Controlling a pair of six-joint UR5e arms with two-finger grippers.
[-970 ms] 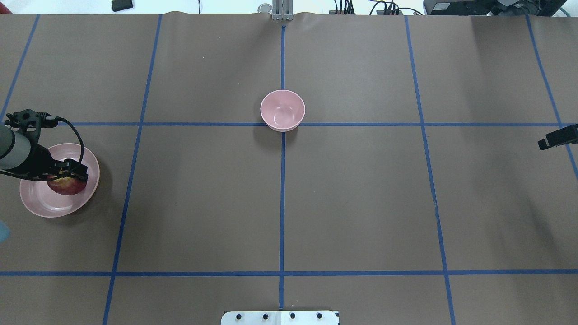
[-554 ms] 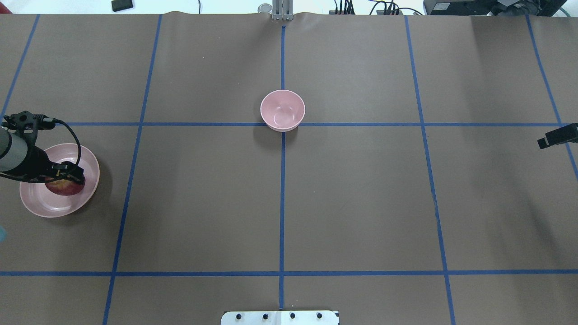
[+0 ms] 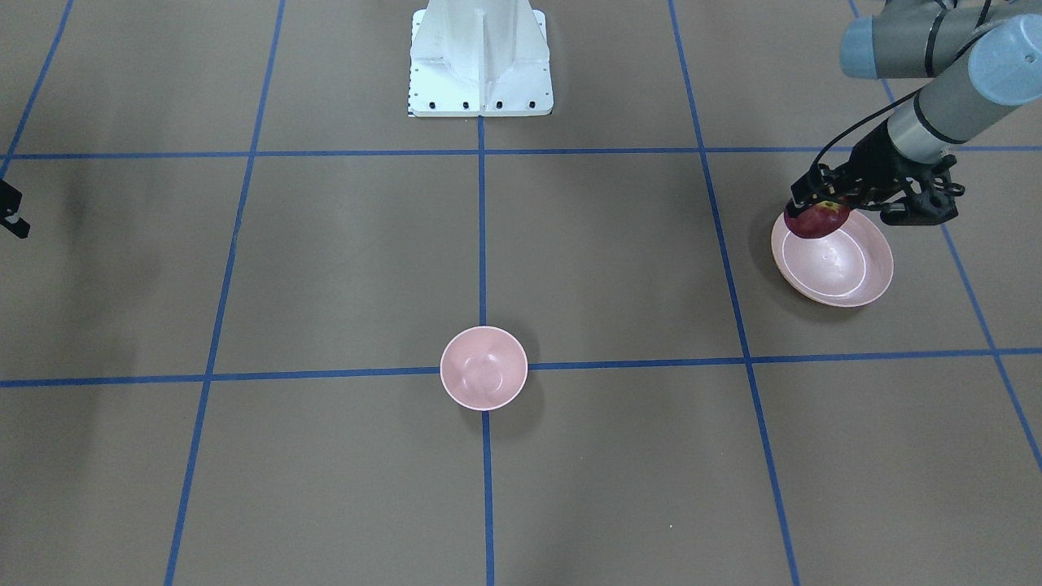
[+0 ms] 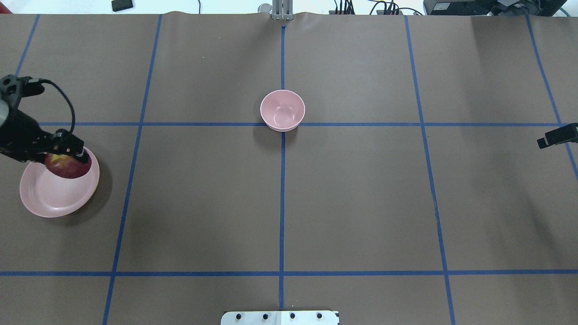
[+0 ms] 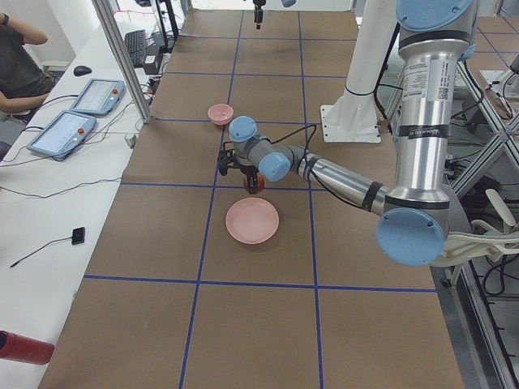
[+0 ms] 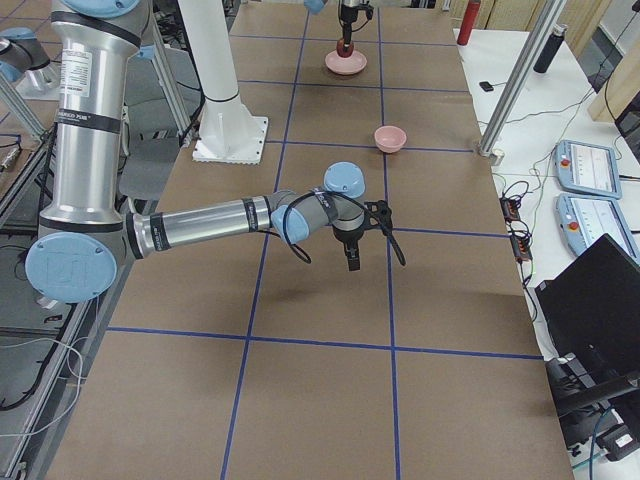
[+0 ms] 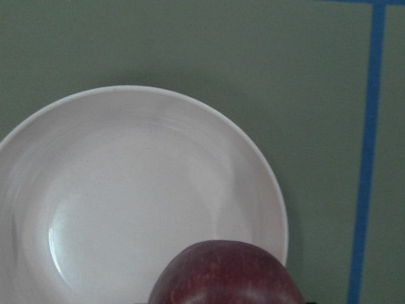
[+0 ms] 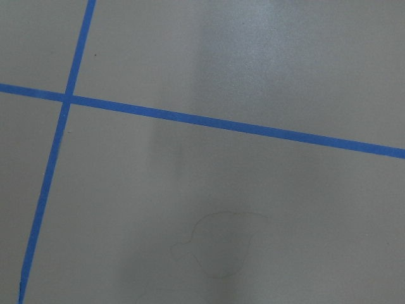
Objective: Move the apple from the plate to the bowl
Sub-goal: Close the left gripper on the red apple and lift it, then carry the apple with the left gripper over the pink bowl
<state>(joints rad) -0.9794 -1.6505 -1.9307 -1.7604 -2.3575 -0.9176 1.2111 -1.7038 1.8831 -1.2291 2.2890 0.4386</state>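
Observation:
My left gripper is going to release the dark-red apple, now raised above the pale-pink plate's far edge, inside the small pink bowl (image 3: pixel 485 372), over the spot where the blue tape lines cross.
My left gripper (image 4: pixel 67 152) is shut on the dark-red apple (image 4: pixel 68 166) and holds it in the air above the far edge of the pale-pink plate (image 4: pixel 49 195). The front-facing view shows the apple (image 3: pixel 816 220) raised over the plate's rim (image 3: pixel 838 264). In the left wrist view the apple (image 7: pixel 228 275) fills the bottom edge, with the plate (image 7: pixel 126 202) below it. The small deep pink bowl (image 4: pixel 282 109) stands empty at the table's middle, far from the apple. My right gripper (image 4: pixel 557 136) hangs at the right edge; I cannot tell whether it is open or shut.
Brown table paper is divided by blue tape lines (image 4: pixel 282 189). The robot's white base plate (image 3: pixel 480 73) is at the near edge. Operator tablets (image 5: pixel 77 113) lie on a side bench beyond the table.
My left gripper has risen with the apple off the plate's centre and shifted toward the plate's far edge. The right arm has not moved.

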